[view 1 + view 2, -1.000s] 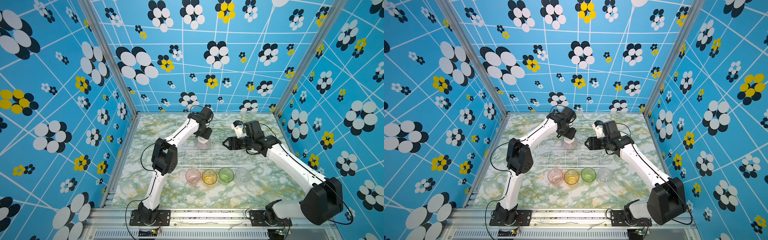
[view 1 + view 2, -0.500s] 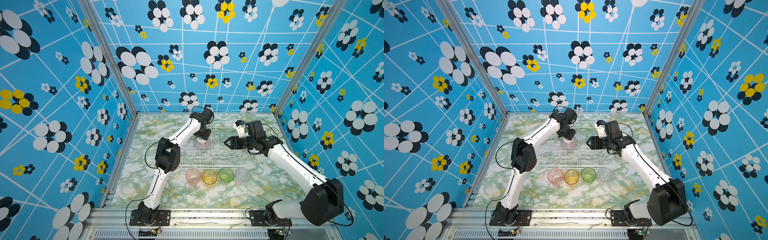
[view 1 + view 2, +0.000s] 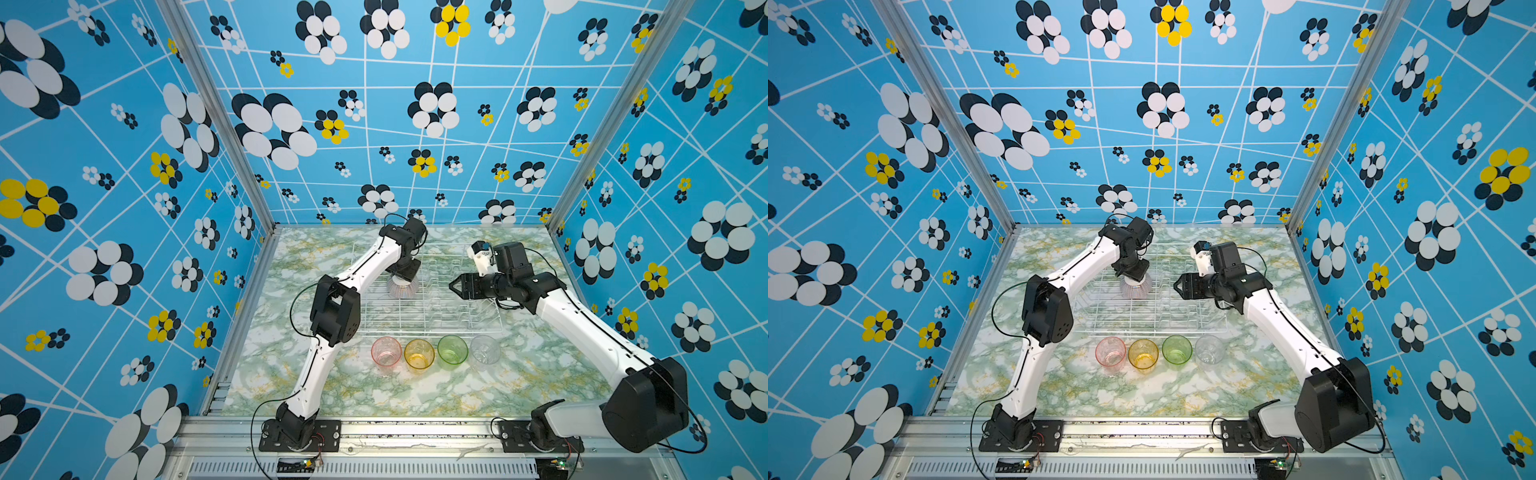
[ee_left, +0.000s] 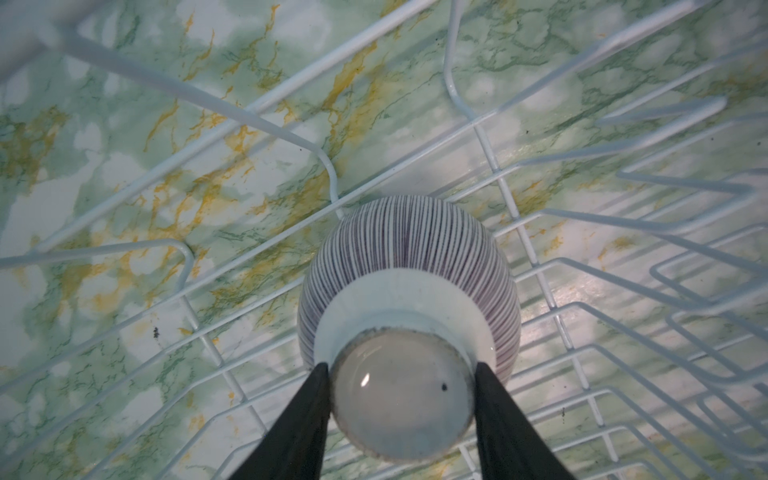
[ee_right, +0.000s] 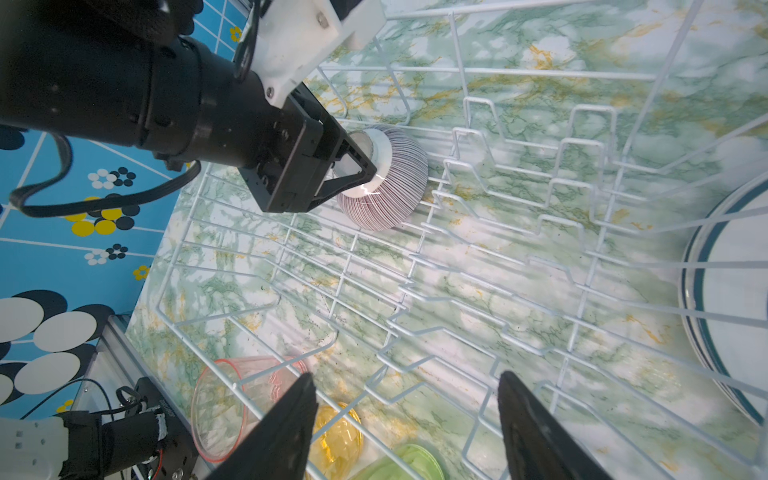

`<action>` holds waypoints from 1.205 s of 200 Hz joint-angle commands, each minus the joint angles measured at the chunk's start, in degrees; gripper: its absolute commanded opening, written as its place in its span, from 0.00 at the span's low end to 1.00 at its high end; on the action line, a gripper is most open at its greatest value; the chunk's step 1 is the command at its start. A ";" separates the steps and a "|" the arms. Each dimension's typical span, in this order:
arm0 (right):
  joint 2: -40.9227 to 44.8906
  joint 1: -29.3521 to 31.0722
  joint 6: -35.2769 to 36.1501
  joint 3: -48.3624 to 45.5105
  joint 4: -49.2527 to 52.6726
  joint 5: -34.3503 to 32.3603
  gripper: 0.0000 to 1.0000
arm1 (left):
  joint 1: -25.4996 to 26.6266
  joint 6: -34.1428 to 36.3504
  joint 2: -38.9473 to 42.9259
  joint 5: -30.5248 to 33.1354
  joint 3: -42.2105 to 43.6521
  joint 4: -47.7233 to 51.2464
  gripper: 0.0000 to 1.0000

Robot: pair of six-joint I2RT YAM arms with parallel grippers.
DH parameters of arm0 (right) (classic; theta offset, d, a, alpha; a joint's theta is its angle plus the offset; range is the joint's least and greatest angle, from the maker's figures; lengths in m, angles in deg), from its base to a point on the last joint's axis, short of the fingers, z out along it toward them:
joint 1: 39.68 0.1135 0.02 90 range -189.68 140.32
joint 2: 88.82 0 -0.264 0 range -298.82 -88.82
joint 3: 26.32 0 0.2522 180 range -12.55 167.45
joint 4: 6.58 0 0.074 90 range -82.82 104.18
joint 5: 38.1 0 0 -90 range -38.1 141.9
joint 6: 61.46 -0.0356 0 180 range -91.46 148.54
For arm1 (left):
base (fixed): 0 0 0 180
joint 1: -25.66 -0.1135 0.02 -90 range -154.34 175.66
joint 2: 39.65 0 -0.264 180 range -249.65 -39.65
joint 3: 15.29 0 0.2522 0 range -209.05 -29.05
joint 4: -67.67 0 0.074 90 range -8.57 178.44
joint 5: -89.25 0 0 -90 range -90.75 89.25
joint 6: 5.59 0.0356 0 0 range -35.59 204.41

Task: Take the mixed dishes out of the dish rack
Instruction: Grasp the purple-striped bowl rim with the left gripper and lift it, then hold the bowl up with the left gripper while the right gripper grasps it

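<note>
My right gripper is to grab the pink-striped bowl by the bowl's rim [image 3: 416, 294] [image 5: 407, 220] next, because my left gripper is holding the bowl's foot ring.
The pink-striped bowl [image 3: 402, 287] [image 3: 1136, 287] lies upside down in the white wire dish rack [image 3: 424, 316] [image 3: 1154, 316], toward its back left. My left gripper [image 3: 402, 272] [image 4: 402, 365] comes down on it from above. Both black fingers press the sides of the bowl's [image 4: 409, 237] foot ring. My right gripper [image 3: 453, 286] [image 5: 405, 376] hangs open over the rack's [image 5: 457, 291] plate dividers, holding nothing and pointing at the bowl [image 5: 395, 187]. Green-rimmed plates [image 5: 731, 299] show through the rack's wires in the right wrist view.
Pink [image 3: 386, 351], yellow [image 3: 419, 353], green [image 3: 452, 350] and clear [image 3: 484, 350] tumblers stand upright in a row on the marble table [image 3: 415, 390], just in front of the rack. Blue flowered walls close in the back and both sides.
The left gripper's jaws have narrowed onto the bowl's foot, and that arm's elbow has shifted slightly. The right arm has barely moved.
</note>
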 commanded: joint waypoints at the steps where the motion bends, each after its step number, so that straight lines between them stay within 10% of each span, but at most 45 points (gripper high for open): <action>1: 0.11 -0.28 -1.06 -1.52 -2.21 2.16 0.71 | -1.19 0.28 1.70 -1.25 3.53 1.69 0.27; 241: -16.19 4.84 -13.84 -0.99 -19.53 21.41 0.59 | -11.01 -4.85 20.15 -27.68 26.03 -17.08 0.27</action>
